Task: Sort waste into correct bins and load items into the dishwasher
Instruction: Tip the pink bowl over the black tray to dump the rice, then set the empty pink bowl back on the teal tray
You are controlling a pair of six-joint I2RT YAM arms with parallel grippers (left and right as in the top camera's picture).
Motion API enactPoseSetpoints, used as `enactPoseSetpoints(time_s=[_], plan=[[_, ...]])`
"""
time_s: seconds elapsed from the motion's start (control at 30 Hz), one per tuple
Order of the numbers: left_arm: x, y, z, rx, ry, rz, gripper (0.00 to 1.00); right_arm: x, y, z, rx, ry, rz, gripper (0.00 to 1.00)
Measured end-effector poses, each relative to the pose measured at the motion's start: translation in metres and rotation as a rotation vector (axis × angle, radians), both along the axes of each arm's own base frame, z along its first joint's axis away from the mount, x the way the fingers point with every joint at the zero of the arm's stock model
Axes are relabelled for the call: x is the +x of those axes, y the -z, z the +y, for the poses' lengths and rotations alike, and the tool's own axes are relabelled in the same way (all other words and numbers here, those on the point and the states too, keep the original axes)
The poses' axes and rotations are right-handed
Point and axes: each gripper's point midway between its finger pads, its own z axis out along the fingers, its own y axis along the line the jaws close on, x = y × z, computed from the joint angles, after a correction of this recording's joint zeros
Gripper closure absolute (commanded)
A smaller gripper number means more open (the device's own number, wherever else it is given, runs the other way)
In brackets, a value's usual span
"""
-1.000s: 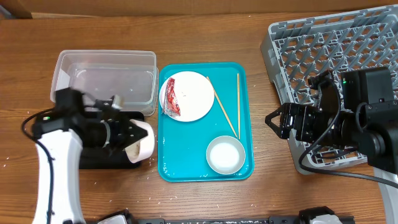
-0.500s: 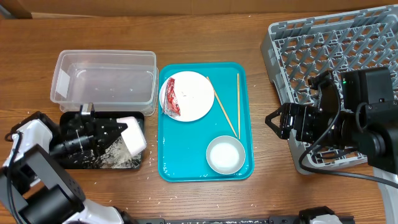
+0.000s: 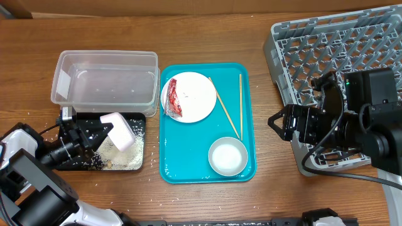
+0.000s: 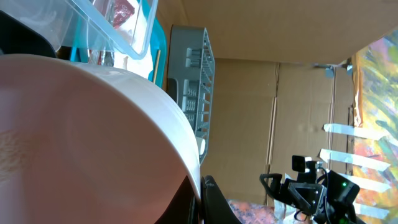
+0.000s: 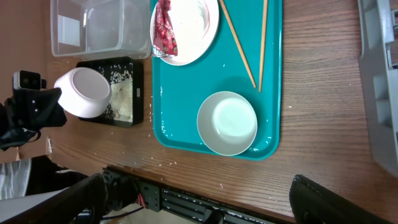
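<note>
The small pink bowl, now tipped over the shallow black tray, will go down from my left gripper on the teal tray (image 3: 181, 152) beside the white bowl.
My left gripper (image 3: 95, 133) is shut on the rim of a small pink bowl (image 3: 119, 130), held tipped on its side over the shallow black tray (image 3: 139, 117). Loose rice (image 3: 116, 156) lies in that tray. The bowl fills the lower left of the left wrist view (image 4: 93, 137). The clear tub (image 3: 107, 85) stands behind the black tray. A white plate (image 3: 195, 94) with the red wrapper (image 3: 173, 100), two chopsticks (image 3: 227, 116) and a white bowl (image 3: 227, 157) sit on the teal tray (image 3: 207, 176). My right gripper (image 3: 279, 122) is open and empty beside the grey dish rack (image 3: 339, 50). No paper wad shows.
Rice grains are scattered on the wooden table around the black tray and the table's front edge (image 5: 186, 165). The right wrist view shows the teal tray (image 5: 273, 93), the bowl on it (image 5: 227, 123) and the held bowl (image 5: 84, 93).
My left arm has swung left and low. The held bowl has moved from the black tray's right edge to over its middle, and rice now lies in the tray. The right arm has not moved.
</note>
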Motion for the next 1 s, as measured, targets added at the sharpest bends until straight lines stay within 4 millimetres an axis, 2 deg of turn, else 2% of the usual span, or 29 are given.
enactPoseSetpoints(time_s=[0.23,0.33,0.47,0.67,0.73,0.83,1.0], plan=[[0.001,-0.001,0.000,0.000,-0.001,-0.003,0.96,0.000,0.000,0.000,-0.001,0.000,0.002,0.04],[0.002,0.007,0.004,0.062,0.020,-0.029,0.96,0.000,0.000,0.000,-0.001,0.000,0.001,0.04],[-0.005,0.001,-0.009,0.046,0.071,0.020,0.96,0.000,0.000,0.000,0.000,0.000,0.001,0.04],[-0.017,-0.021,-0.059,0.208,0.250,-0.046,0.96,0.001,-0.001,0.000,0.001,0.000,-0.007,0.04],[-0.015,-0.014,-0.070,0.354,0.305,-0.044,0.96,0.002,-0.001,0.000,0.001,0.000,-0.009,0.04],[-0.022,-0.008,-0.098,0.574,0.376,0.045,0.96,0.002,-0.001,0.000,0.001,0.000,-0.010,0.03],[-0.036,0.012,-0.154,0.926,0.460,0.135,0.96,0.006,-0.002,0.000,-0.004,0.004,-0.029,0.02]])
